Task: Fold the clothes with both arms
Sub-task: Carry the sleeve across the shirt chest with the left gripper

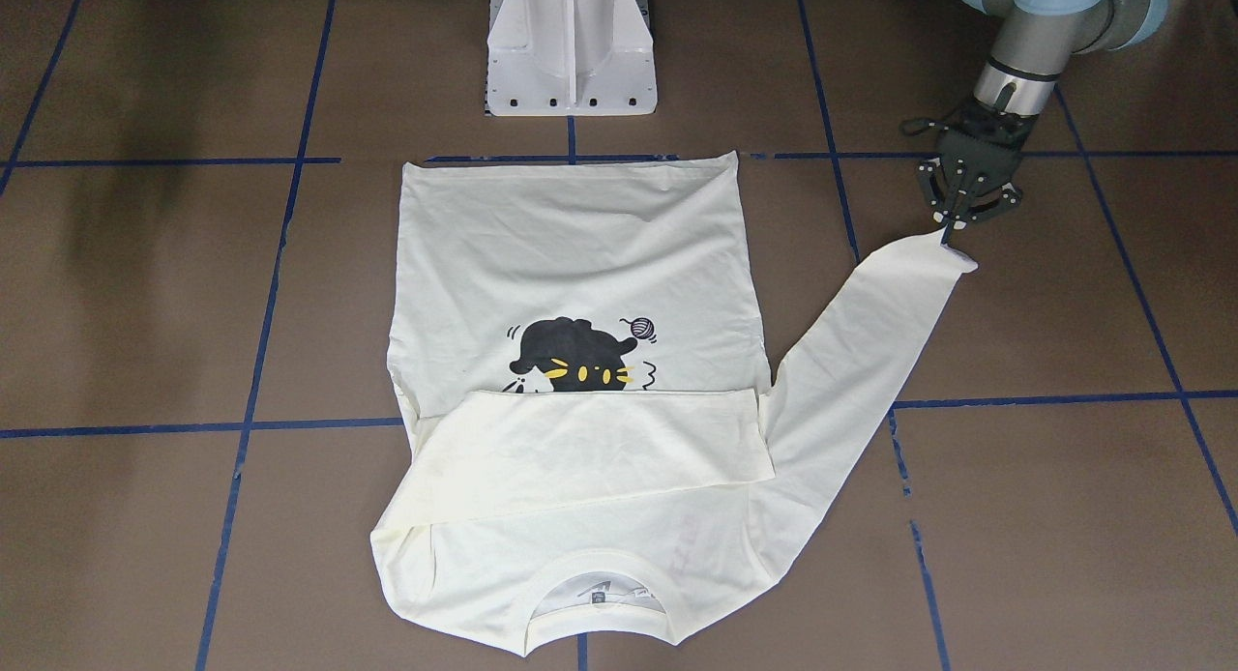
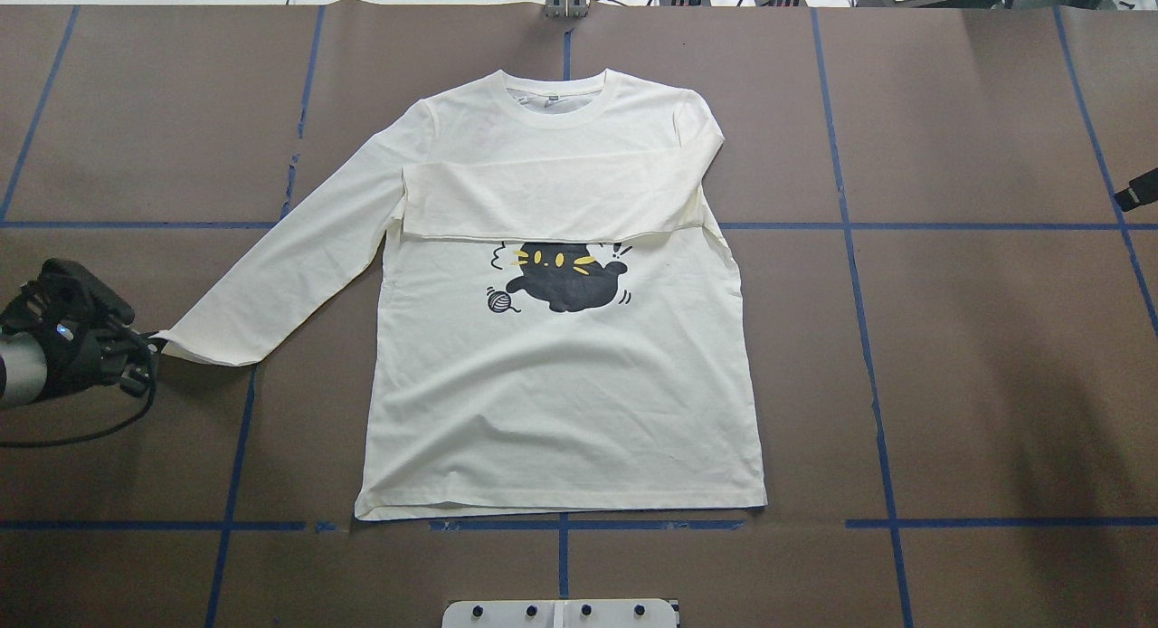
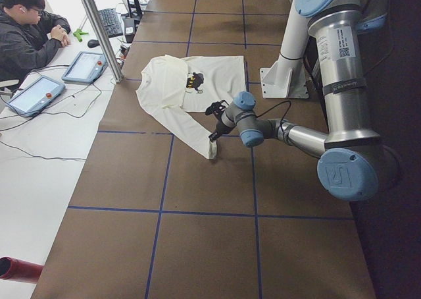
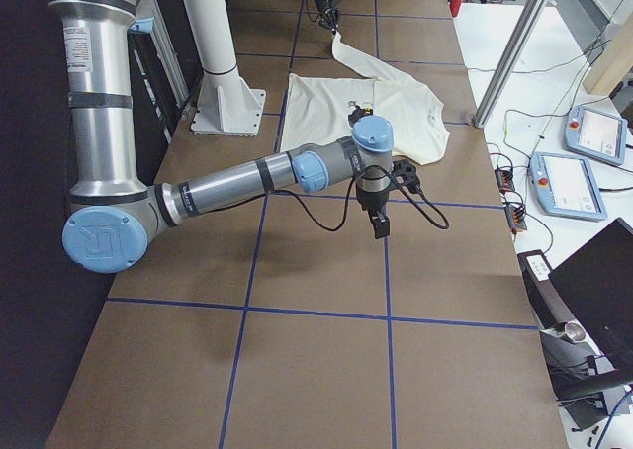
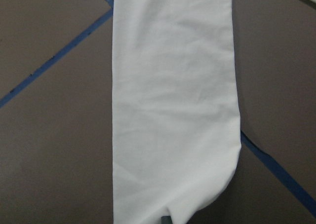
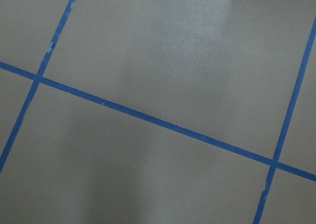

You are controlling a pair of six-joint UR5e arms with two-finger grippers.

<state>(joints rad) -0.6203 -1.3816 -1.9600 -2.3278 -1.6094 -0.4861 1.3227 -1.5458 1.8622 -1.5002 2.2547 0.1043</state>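
Note:
My left gripper needs to let go of the cuff of the outstretched sleeve on the folded sleeve's shoulder end [image 1: 464, 399], near the black cat print.
The cream-white T-shirt [image 2: 561, 384] lies flat on the brown table with its black cat print [image 2: 565, 280] facing up. One sleeve is folded straight across the chest [image 1: 600, 449]. The other sleeve [image 1: 861, 362] stretches out diagonally toward my left gripper [image 1: 953, 224], which is shut on its cuff, lifting the cuff slightly off the table. The left wrist view shows that sleeve [image 5: 173, 110] running away from the fingers. My right gripper [image 4: 381, 222] hangs over bare table well to the side of the shirt, and I cannot tell whether it is open or shut. The right wrist view shows only table.
The white pedestal base [image 1: 571, 62] stands just beyond the shirt's hem. Blue tape lines [image 2: 561, 524] grid the table. A person [image 3: 26, 35] sits at a side desk with tablets [image 3: 82, 65] beyond a metal post [image 3: 99, 29].

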